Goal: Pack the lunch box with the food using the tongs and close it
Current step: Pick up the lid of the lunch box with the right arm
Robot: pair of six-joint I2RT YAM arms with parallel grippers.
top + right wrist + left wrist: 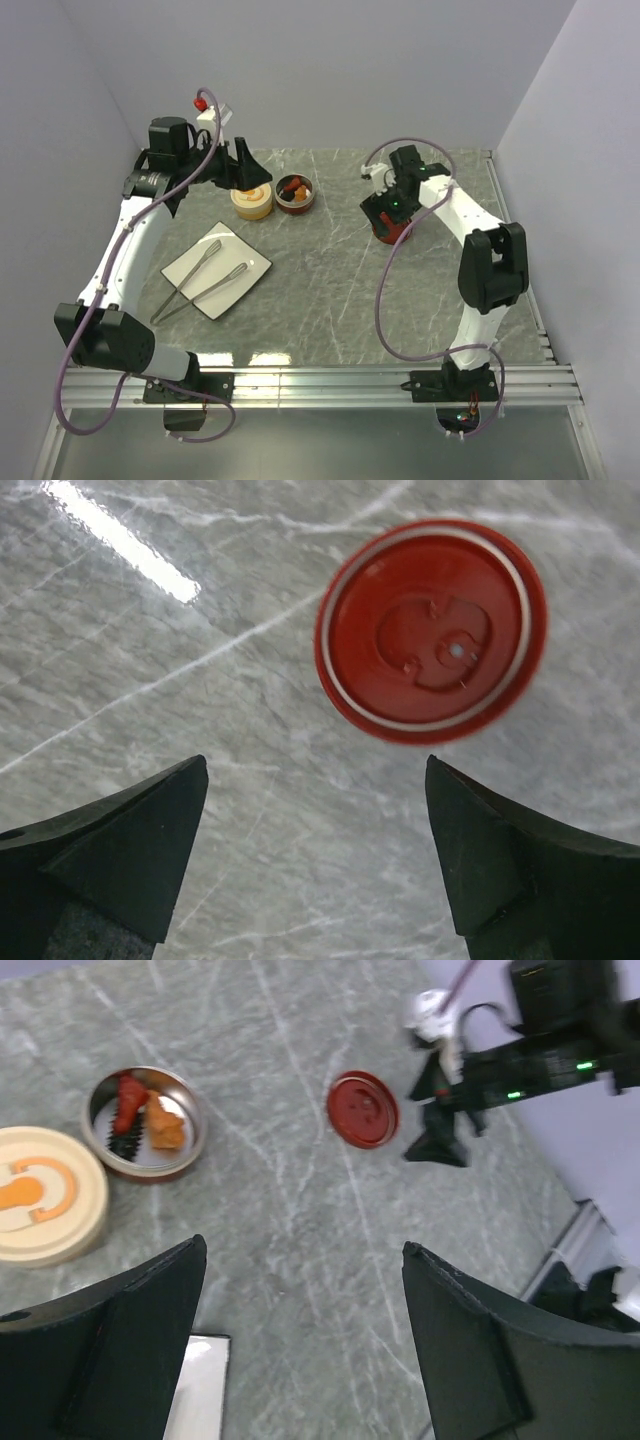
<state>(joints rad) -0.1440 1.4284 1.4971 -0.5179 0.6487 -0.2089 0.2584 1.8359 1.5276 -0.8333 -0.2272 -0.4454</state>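
Observation:
The robot's right gripper needs to close on the rim [378, 237] [328, 676] of the red lid, since the open dark red tub still needs its cover.
The lunch box is two round tubs at the back of the table. The cream tub [251, 202] [40, 1205] has its lid on. The dark red tub [294, 196] [190, 1125] stands open, with red, orange and dark food [296, 187] [145, 1122] inside. Its red lid [390, 234] [362, 1108] [430, 630] lies flat on the table to the right. My left gripper [243, 176] [305, 1250] hangs open and empty by the cream tub. Just beside the red lid, my right gripper [392, 213] [315, 765] is open and holds nothing. The silver tongs [188, 279] lie in a V across the plate.
A white square plate [240, 285] [200, 1390] sits at the front left under the tongs. Grey walls close in the back and both sides. A metal rail [350, 378] runs along the near edge by the arm bases.

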